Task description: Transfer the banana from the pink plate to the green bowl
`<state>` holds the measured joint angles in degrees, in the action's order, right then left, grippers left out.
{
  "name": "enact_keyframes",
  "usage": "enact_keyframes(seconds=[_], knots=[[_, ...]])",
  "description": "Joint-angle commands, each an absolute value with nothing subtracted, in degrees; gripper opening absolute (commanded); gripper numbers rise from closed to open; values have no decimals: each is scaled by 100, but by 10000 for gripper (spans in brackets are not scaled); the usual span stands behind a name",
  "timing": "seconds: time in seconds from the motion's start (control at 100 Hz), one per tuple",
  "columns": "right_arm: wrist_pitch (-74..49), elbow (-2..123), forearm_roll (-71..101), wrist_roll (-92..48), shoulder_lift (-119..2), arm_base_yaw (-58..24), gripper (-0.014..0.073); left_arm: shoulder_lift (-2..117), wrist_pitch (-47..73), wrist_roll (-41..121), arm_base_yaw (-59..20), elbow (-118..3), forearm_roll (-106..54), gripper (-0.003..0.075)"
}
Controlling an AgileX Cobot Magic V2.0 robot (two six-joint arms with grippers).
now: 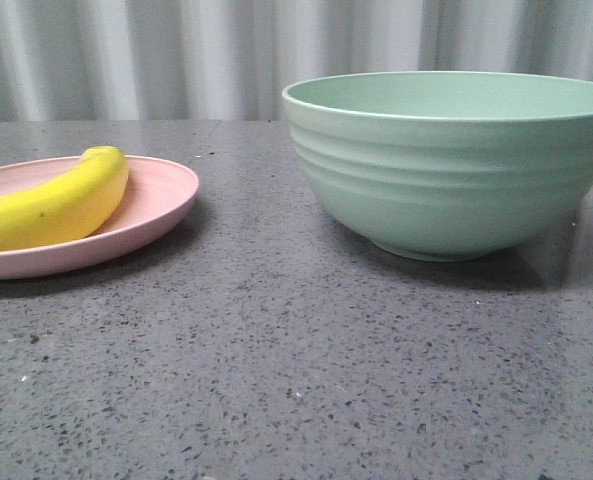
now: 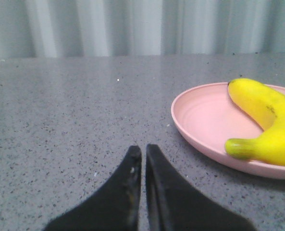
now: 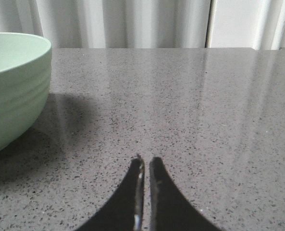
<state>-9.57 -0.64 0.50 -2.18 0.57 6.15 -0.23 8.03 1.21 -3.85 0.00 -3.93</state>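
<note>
The banana's middle [image 1: 68, 199] [image 2: 278, 117], between its two ends on the pink plate, is next for my left gripper, which should go there and close.
The yellow banana [image 1: 51, 205] lies on the pale pink plate [image 1: 161, 195] at the left of the table. The ridged mint-green bowl [image 1: 456, 170] stands at the right. Neither gripper shows in the front view. In the left wrist view my left gripper [image 2: 143, 150] is shut and empty, low over the table, with the plate [image 2: 200, 115] and banana [image 2: 267, 125] off to one side of it and apart from it. In the right wrist view my right gripper [image 3: 146, 162] is shut and empty over bare table, with the bowl [image 3: 12, 91] off to the side.
The dark speckled table top [image 1: 276, 380] runs back to a pale pleated curtain [image 1: 176, 50]. A strip of table lies between the plate and the bowl.
</note>
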Motion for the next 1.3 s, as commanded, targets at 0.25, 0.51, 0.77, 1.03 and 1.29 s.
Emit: enact_keyframes(seconds=[0.25, 0.51, 0.77, 1.03, 1.29], knots=[[-1092, 704, 931, -236, 89, 640, -64, 69, 402, 127, -374, -1044, -283, -20], [-1765, 1803, 931, -258, -761, 640, -63, 1165, 410, 127, -374, -2110, -358, -20], [-2096, 2583, 931, -258, -2108, 640, -64, 2264, 197, 127, -374, -2503, -402, -20], [-1883, 2628, 931, -258, -2691, 640, -64, 2796, 0, 127, -374, -2503, -390, 201], [-1883, 2628, 931, -258, -2900, 640, -64, 2992, -280, 127, -374, -2503, -465, 436]])
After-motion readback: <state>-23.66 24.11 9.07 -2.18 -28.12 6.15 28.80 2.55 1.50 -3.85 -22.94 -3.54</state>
